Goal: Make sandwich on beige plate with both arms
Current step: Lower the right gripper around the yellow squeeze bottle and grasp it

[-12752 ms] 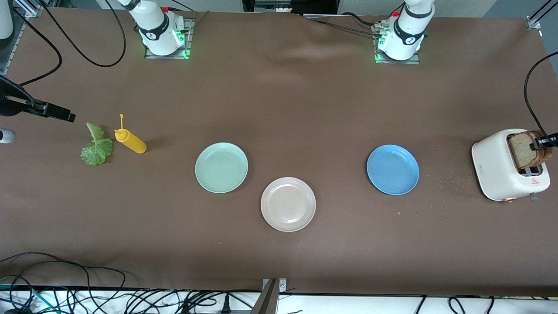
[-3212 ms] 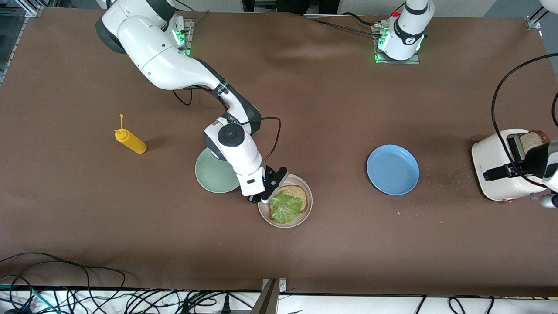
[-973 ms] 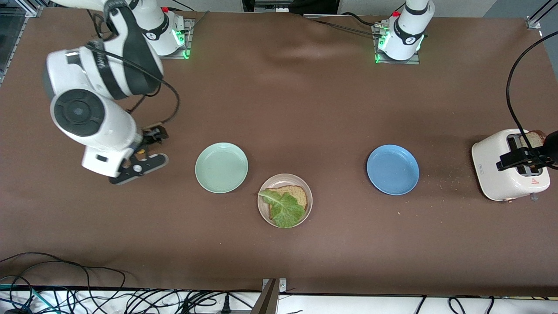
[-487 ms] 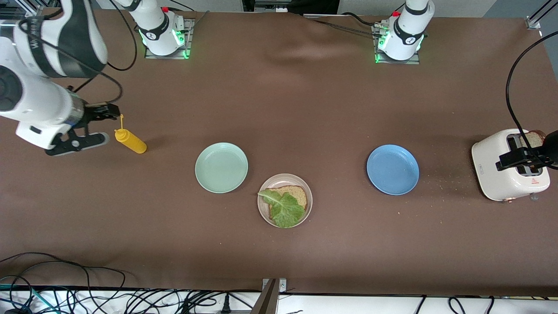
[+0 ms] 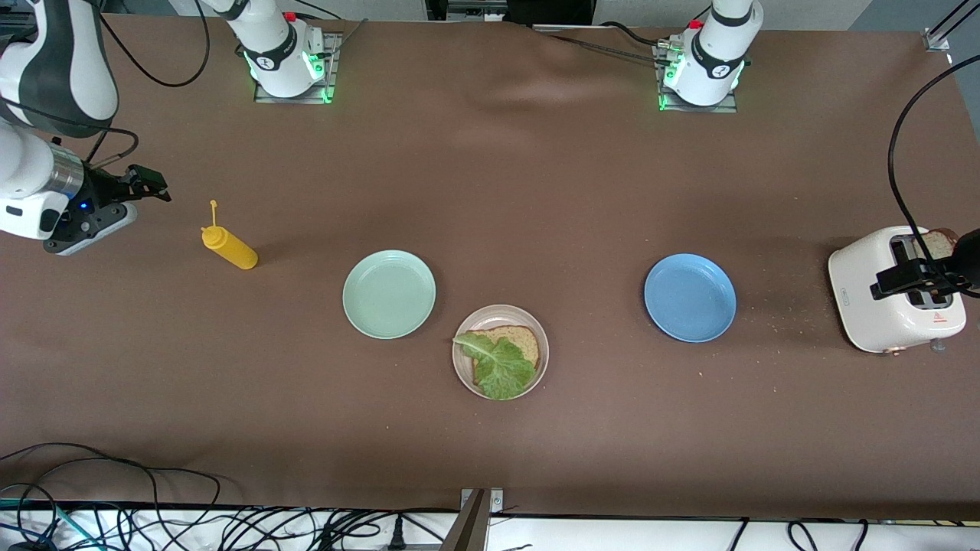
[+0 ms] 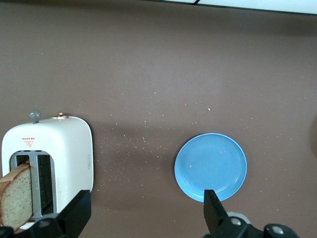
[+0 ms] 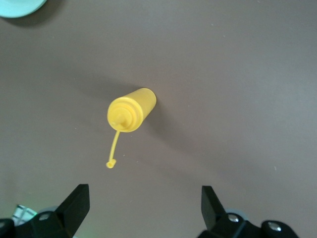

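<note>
I should go to the yellow squeeze bottle next with my right gripper and close on the bottle's body (image 5: 237, 251) (image 7: 143, 102) below its cap.
The beige plate (image 5: 498, 311) sits near the table's middle, nearer the front camera than the other plates. One brown bread slice (image 5: 522, 338) lies in it with a green lettuce leaf (image 5: 499, 369) on top. A second bread slice (image 5: 939, 243) stands in the white toaster (image 5: 873, 306); it also shows in the left wrist view (image 6: 15, 198). My left gripper (image 5: 911, 279) is open and empty over the toaster (image 6: 54, 158). My right gripper (image 5: 144, 200) is open and empty at the right arm's end of the table, beside the yellow bottle (image 7: 131, 109).
A mint green plate (image 5: 389, 294) lies beside the beige plate toward the right arm's end. A blue plate (image 5: 689, 298) lies between the beige plate and the toaster. The yellow squeeze bottle (image 5: 230, 249) stands near the right gripper. Crumbs lie beside the toaster.
The right arm has left the lettuce on the bread and swung away past the yellow bottle to its end of the table. The left gripper has moved up and is now open over the toaster.
</note>
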`<act>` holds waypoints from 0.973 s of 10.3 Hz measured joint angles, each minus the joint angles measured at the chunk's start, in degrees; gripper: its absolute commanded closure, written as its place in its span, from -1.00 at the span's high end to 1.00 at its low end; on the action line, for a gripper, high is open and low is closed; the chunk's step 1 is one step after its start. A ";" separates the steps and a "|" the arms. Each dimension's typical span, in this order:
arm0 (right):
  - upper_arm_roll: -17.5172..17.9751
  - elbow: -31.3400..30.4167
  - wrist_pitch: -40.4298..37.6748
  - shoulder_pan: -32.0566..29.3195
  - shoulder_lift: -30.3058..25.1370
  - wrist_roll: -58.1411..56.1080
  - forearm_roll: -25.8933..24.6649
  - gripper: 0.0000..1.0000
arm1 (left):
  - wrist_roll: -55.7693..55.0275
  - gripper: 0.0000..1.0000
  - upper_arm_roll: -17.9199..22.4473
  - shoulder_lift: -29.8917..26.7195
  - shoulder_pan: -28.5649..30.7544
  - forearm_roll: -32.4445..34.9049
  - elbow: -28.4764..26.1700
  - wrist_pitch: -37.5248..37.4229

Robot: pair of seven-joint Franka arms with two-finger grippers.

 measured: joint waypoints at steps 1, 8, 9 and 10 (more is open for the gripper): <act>-2.19 -2.82 4.02 0.00 0.06 -8.27 3.88 1.00 | 0.00 1.00 0.00 0.00 0.00 0.00 0.00 0.00; -8.51 -8.60 9.94 -2.45 10.94 -63.87 38.52 1.00 | 0.00 1.00 0.02 0.00 0.01 0.00 0.00 0.00; -8.50 -8.58 9.92 -2.81 12.54 -66.52 39.92 1.00 | 0.00 1.00 0.01 0.00 0.00 0.00 0.00 0.00; -8.50 -8.57 9.53 -2.98 13.59 -68.47 41.31 1.00 | 0.00 1.00 0.01 0.00 0.00 0.00 -0.01 0.00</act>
